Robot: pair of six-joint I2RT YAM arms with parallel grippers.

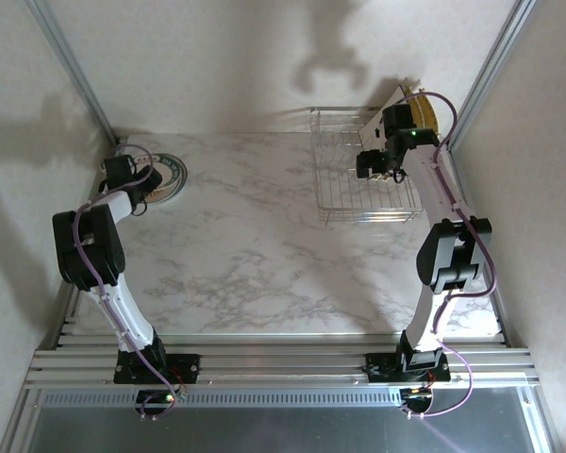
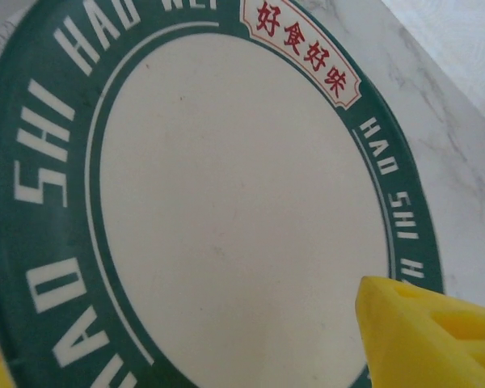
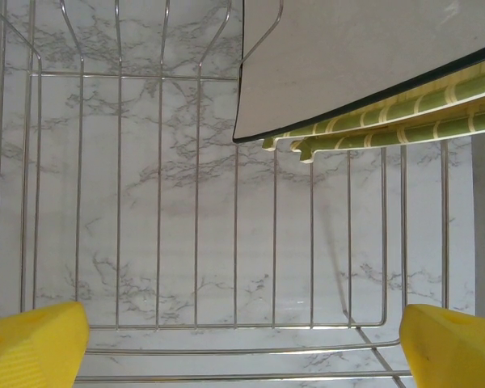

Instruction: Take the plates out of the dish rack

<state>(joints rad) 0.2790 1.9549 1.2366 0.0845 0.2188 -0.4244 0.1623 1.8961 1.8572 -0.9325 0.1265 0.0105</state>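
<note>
The round plate sits crooked over the plates under it, so the robot's left gripper should pinch the round plate's rim (image 2: 79, 339) and line it up with them.
A round white plate (image 2: 234, 202) with a teal-green lettered rim is tilted over other plates stacked on the marble table at the far left (image 1: 170, 174). My left gripper (image 2: 202, 347) is around its edge, open, one yellow fingertip (image 2: 424, 335) above its rim and the other beneath the plate; in the top view this gripper (image 1: 140, 185) sits at the plate's left edge. The silver wire dish rack (image 1: 344, 193) stands at the far right. A white square plate (image 3: 347, 56) and mustard-yellow striped plates (image 3: 404, 121) lean in its far right corner (image 1: 423, 109). My right gripper (image 3: 242, 356) hangs open above the rack's bare wires (image 3: 234, 242).
Metal frame posts (image 1: 71, 66) and white walls close in the table on both sides. The marble tabletop (image 1: 255, 245) stretches between the round plate and the rack. An aluminium rail (image 1: 283, 359) runs along the near edge at the arm bases.
</note>
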